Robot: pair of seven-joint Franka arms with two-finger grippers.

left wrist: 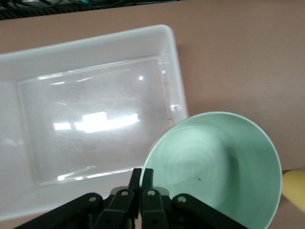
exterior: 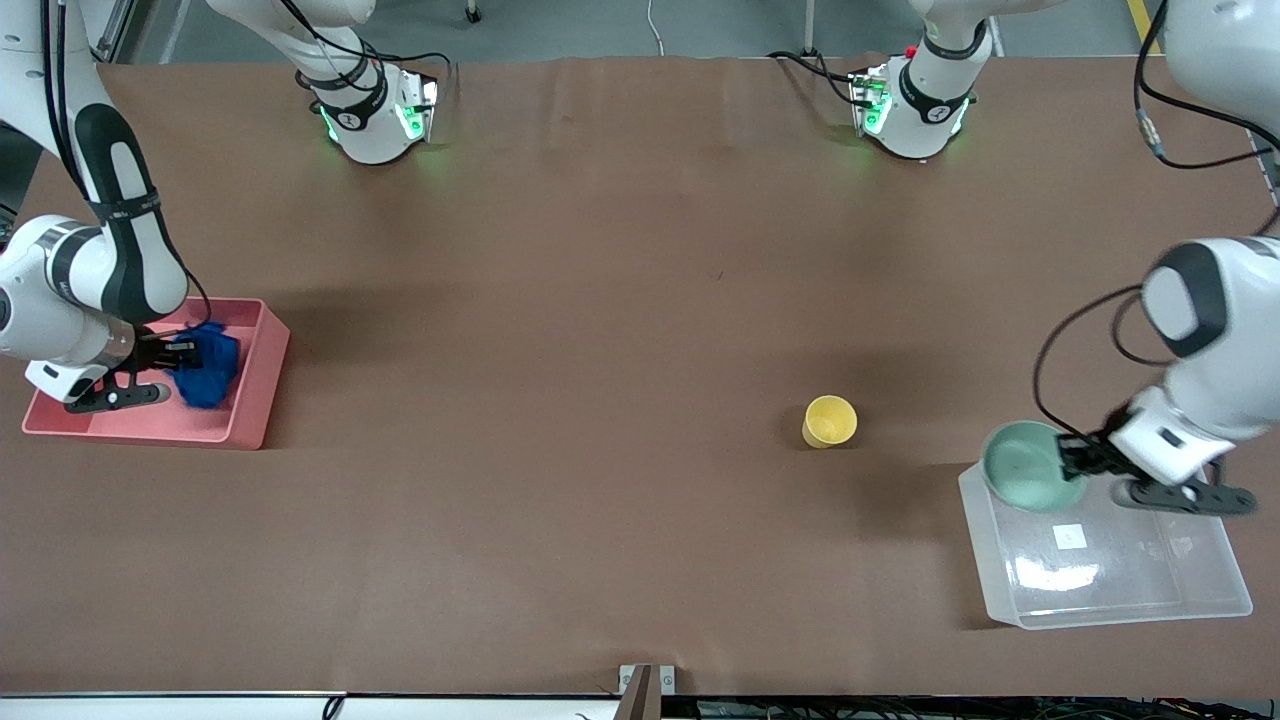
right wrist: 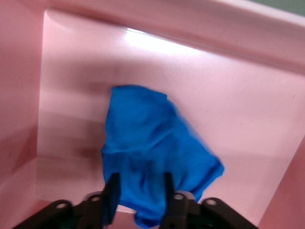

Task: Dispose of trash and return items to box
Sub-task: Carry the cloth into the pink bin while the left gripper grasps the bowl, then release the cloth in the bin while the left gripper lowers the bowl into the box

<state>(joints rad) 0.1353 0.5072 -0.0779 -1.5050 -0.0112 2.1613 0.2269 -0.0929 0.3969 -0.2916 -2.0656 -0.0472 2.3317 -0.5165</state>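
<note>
Next, I release the mint-green bowl, now tilted over the box's corner, from my left gripper on the clear box's base (exterior: 1062, 539) (left wrist: 131, 117), toward the side of the box closest to the yellow cup.
The blue cloth wad (exterior: 208, 368) lies inside the pink bin (exterior: 252, 398). My right gripper (exterior: 186, 350) is low in the bin, its fingers spread apart on either side of the cloth (right wrist: 152, 148); the right wrist view shows the gripper (right wrist: 139, 191) over the pink bin floor (right wrist: 238, 109). My left gripper (exterior: 1068, 458) is shut on the rim of the mint-green bowl (exterior: 1030, 466) and holds it tilted over a corner of the clear box (exterior: 1130, 598). The left wrist view shows the gripper (left wrist: 142, 179), the bowl (left wrist: 219, 167) and the box (left wrist: 95, 43). The yellow cup (exterior: 829, 421) stands upright on the table.
The yellow cup's edge shows in the left wrist view (left wrist: 295, 188) beside the bowl. A white sticker (exterior: 1070, 536) lies on the box's base. The brown table (exterior: 600, 300) stretches between the pink bin and the clear box.
</note>
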